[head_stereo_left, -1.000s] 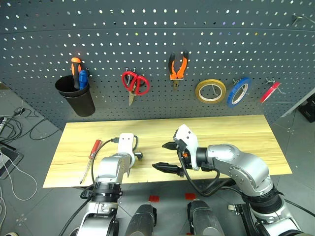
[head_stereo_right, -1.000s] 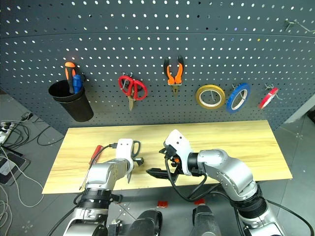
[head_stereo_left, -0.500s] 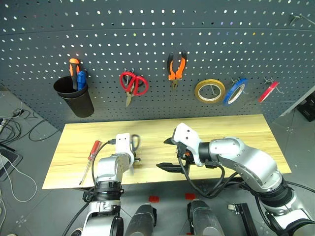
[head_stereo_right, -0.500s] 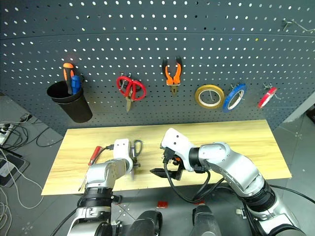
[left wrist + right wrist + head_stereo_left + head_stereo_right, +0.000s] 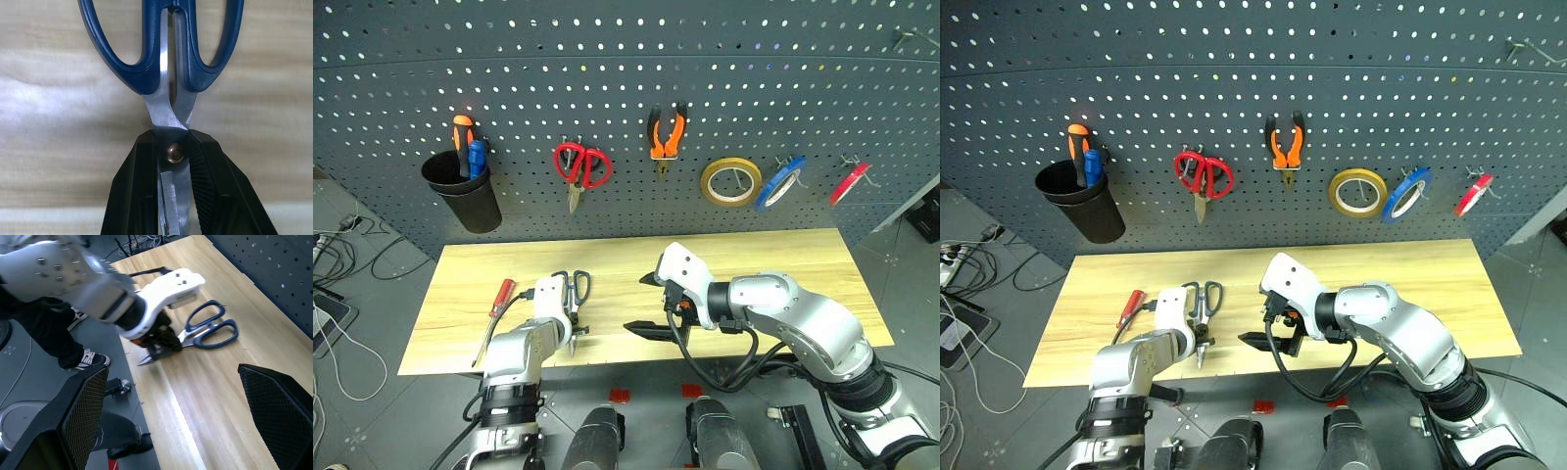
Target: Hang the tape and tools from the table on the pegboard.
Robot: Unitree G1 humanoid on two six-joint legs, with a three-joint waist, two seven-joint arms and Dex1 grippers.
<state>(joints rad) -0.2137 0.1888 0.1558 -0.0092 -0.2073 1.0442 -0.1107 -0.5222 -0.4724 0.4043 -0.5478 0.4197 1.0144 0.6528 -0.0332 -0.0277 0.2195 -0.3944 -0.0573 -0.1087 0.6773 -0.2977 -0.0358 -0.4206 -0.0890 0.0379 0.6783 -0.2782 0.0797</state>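
Observation:
Next, my left gripper lets go of the dark-handled scissors on the pegboard hooks (image 5: 578, 173), so that they sit in front of the red-handled scissors.
The dark-handled scissors (image 5: 574, 287) lie near the table's (image 5: 773, 264) front edge, handles toward the pegboard (image 5: 607, 59). My left gripper (image 5: 570, 329) is shut on their blades at the pivot (image 5: 174, 152). The blade tip (image 5: 143, 361) pokes out toward the front edge. My right gripper (image 5: 644, 307) hovers open just to the right, pointing at the left hand and holding nothing. A red-handled screwdriver (image 5: 500, 298) lies on the table left of the left hand. The orange-and-black pliers (image 5: 667, 133) and the yellowish tape ring (image 5: 731, 181) hang on the pegboard.
Red-handled scissors (image 5: 581, 166), a blue tape roll (image 5: 779, 183) and a red roll (image 5: 850, 183) hang on pegboard hooks. A black cup (image 5: 463, 194) at the left of the board holds orange and blue screwdrivers. The table's right half is bare wood.
The left gripper has shut on the scissors' blades and drawn back toward the table's front edge, uncovering the handles. The right gripper has stayed open in about the same place.

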